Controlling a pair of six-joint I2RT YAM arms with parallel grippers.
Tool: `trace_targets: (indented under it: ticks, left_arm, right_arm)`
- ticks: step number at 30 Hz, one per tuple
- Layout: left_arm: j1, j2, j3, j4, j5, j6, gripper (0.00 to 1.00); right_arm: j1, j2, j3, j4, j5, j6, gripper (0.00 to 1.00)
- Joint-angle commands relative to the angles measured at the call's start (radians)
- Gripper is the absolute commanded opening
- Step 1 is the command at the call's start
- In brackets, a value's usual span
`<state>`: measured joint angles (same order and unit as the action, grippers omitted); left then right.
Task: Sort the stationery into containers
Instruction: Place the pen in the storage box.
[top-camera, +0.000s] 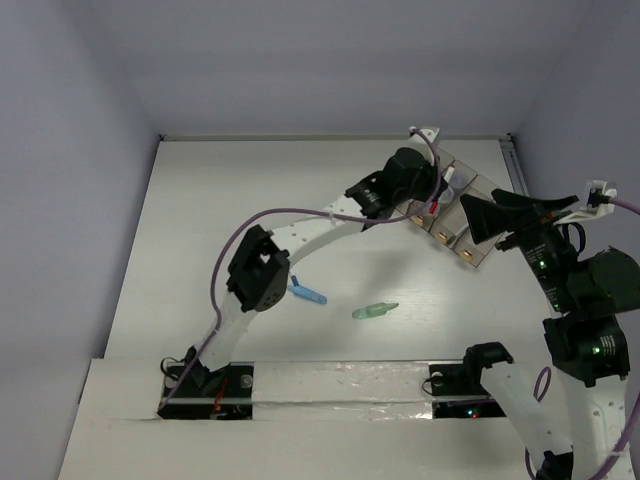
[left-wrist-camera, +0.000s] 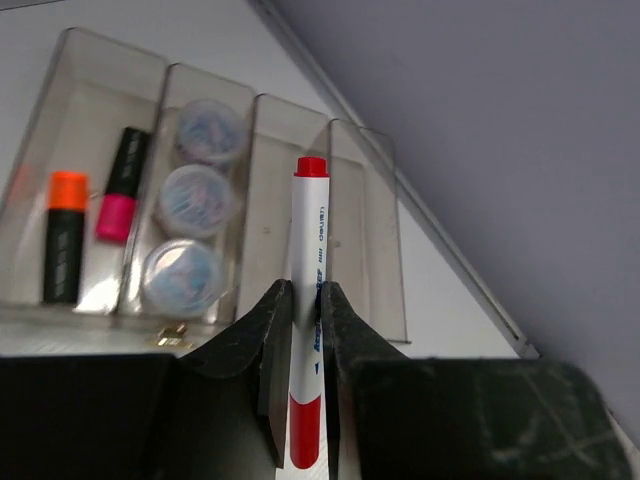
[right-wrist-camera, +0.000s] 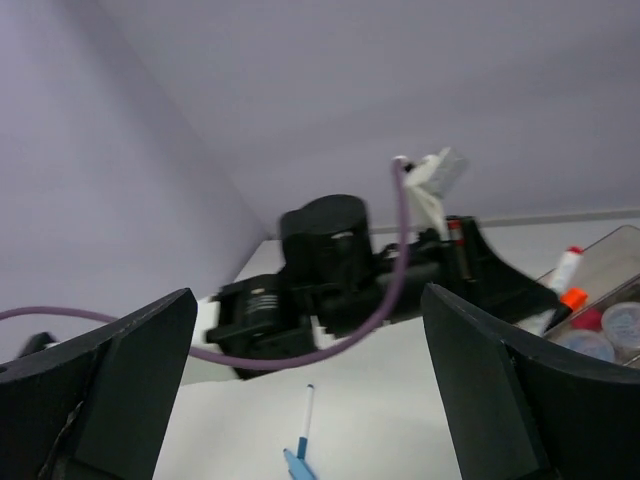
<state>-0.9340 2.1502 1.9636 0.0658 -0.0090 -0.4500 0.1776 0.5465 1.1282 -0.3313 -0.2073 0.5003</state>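
Note:
Next, I let go of the white pen with my left gripper in the tray's third bin (top-camera: 452, 225) (left-wrist-camera: 273, 262), next to the bin of round pots.
My left gripper (top-camera: 432, 203) (left-wrist-camera: 306, 295) is shut on a thin white pen with red ends (left-wrist-camera: 310, 220) and holds it above the third bin of the smoky translucent tray (left-wrist-camera: 262, 120) (top-camera: 463, 245). The first bin holds an orange highlighter (left-wrist-camera: 63, 235) and a pink-black highlighter (left-wrist-camera: 120, 185). The second holds three round grey-blue pots (left-wrist-camera: 196, 195). A light-blue marker (top-camera: 308, 294) (right-wrist-camera: 298, 468) and a pale-green tube (top-camera: 375, 311) lie on the table. A second white pen with a blue cap (right-wrist-camera: 306, 410) lies by the marker. My right gripper (top-camera: 478, 218) (right-wrist-camera: 308, 300) is open and empty, raised beside the tray.
The left arm's elbow (top-camera: 258, 272) hangs over the table next to the light-blue marker. Its purple cable (top-camera: 290, 212) arcs above the arm. The back wall edge (top-camera: 330, 138) runs just behind the tray. The taped front edge (top-camera: 340, 385) borders the table.

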Motion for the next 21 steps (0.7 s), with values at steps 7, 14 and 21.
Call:
trace_targets:
  ticks: [7, 14, 21]
  left_arm:
    - [-0.031, 0.342, 0.477, 0.156, 0.173, 0.005, 0.0]
    - [-0.031, 0.464, 0.531, 0.247, 0.196, -0.036, 0.0]
    - [-0.031, 0.53, 0.58, 0.287, 0.179, -0.049, 0.0]
  right_arm:
    - [-0.001, -0.056, -0.082, 0.009, -0.112, 0.055, 1.0]
    - [-0.001, -0.076, -0.099, 0.003, -0.156, 0.055, 1.0]
    - [-0.001, -0.089, -0.11, 0.014, -0.202, 0.064, 1.0]
